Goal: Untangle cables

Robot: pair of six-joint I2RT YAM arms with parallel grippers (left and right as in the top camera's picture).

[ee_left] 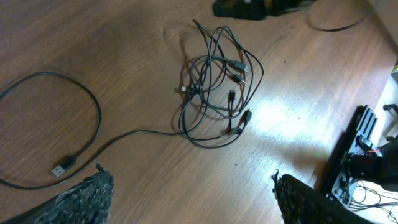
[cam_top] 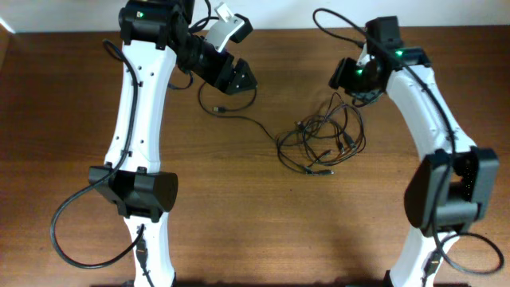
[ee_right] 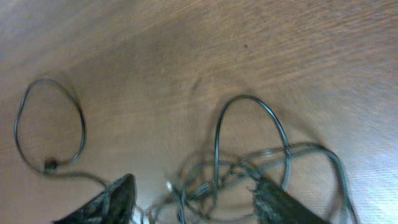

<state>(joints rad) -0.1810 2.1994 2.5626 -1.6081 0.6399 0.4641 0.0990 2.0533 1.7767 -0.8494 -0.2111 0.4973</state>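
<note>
The robot's left gripper should next go to the cables and close on the tangle's side (cam_top: 297, 144) (ee_left: 200, 118), where the lone cable runs out toward the loop.
The cables (cam_top: 323, 139) lie as a loose black tangle at the table's middle right, with small plugs poking out. One cord runs out of it to the left and ends in a loop (cam_top: 227, 104) under my left gripper (cam_top: 239, 80). In the left wrist view the tangle (ee_left: 214, 81) lies ahead. The loop's flat plug (ee_left: 62, 167) rests near the left finger. My left gripper (ee_left: 186, 196) is wide open, with only bare wood between its fingers. My right gripper (cam_top: 356, 89) hovers at the tangle's far edge. In its wrist view my right gripper (ee_right: 193, 199) is open, with blurred strands of cable (ee_right: 249, 149) between the fingers.
The brown wooden table (cam_top: 263, 223) carries both white arms. Thick black arm cables loop at the front left (cam_top: 76, 239) and front right (cam_top: 478, 247). The right arm's base and a stand (ee_left: 367, 149) show at the table's edge in the left wrist view.
</note>
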